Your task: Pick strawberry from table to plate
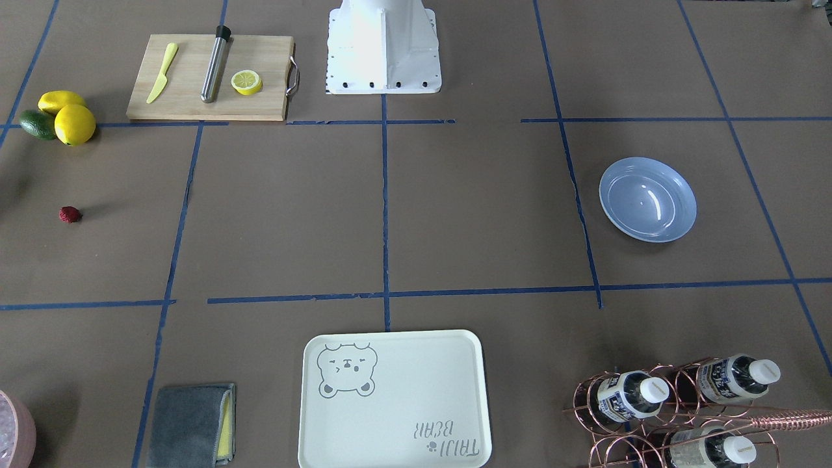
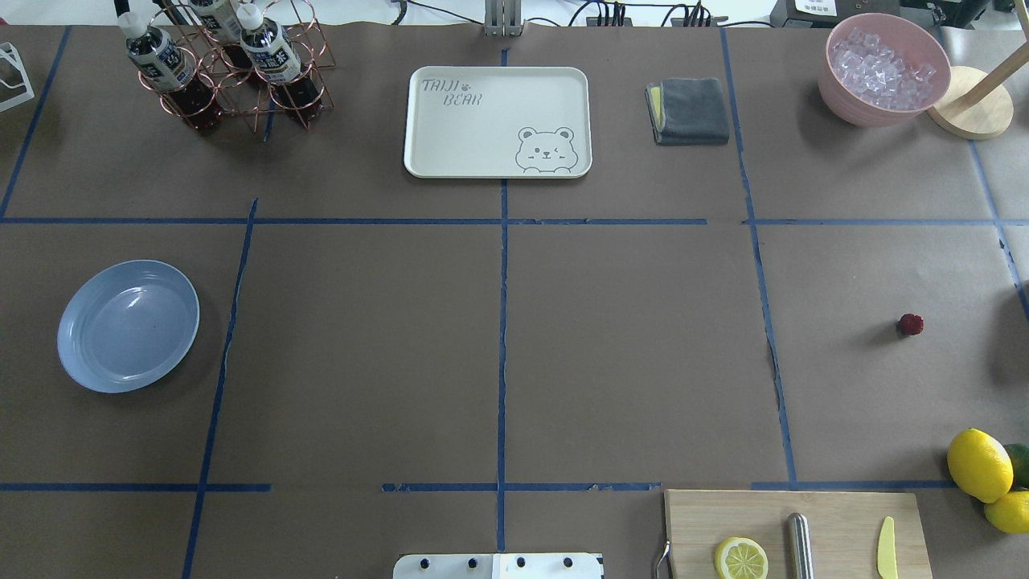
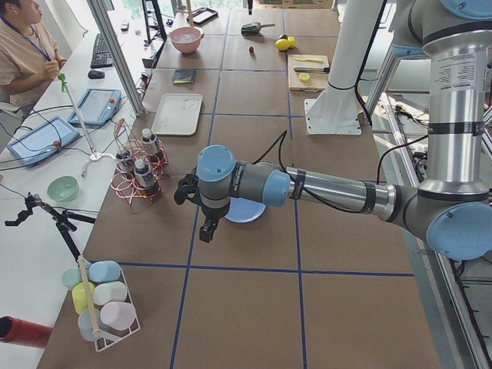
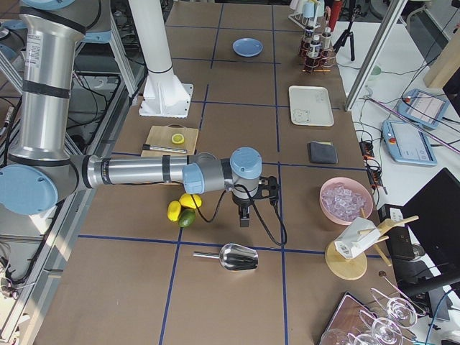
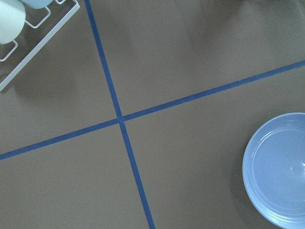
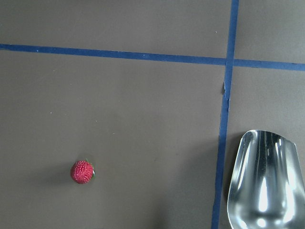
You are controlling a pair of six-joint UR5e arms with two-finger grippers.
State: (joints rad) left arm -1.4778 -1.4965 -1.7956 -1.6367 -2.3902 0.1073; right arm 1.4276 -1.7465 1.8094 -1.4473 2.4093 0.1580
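Note:
Next, my left gripper grabs the light-blue plate by its rim [image 1: 694,199] [image 5: 244,168], on the side farthest from the strawberry.
The strawberry [image 1: 70,214] [image 2: 910,324], a tiny dark-red berry, lies alone on the brown table [image 2: 627,338] in the overhead view's right part. It sits low and left in the right wrist view [image 6: 82,172]. The light-blue plate [image 2: 128,326] [image 1: 647,199] rests empty on the opposite side and shows at the left wrist view's lower right [image 5: 281,171]. My left gripper [image 3: 206,231] hangs beside the plate [image 3: 246,211] in the exterior left view. My right gripper [image 4: 244,219] hovers past the lemons in the exterior right view. For both I cannot tell open or shut. Neither wrist view shows fingers.
Lemons [image 2: 979,465] and an avocado [image 1: 37,124] lie near the strawberry. A cutting board [image 2: 796,531], a steel scoop [image 6: 264,186], a bear tray [image 2: 498,121], a grey cloth [image 2: 689,110], a bottle rack [image 2: 225,72] and an ice bowl [image 2: 883,68] stand around. A person [image 3: 27,46] sits nearby.

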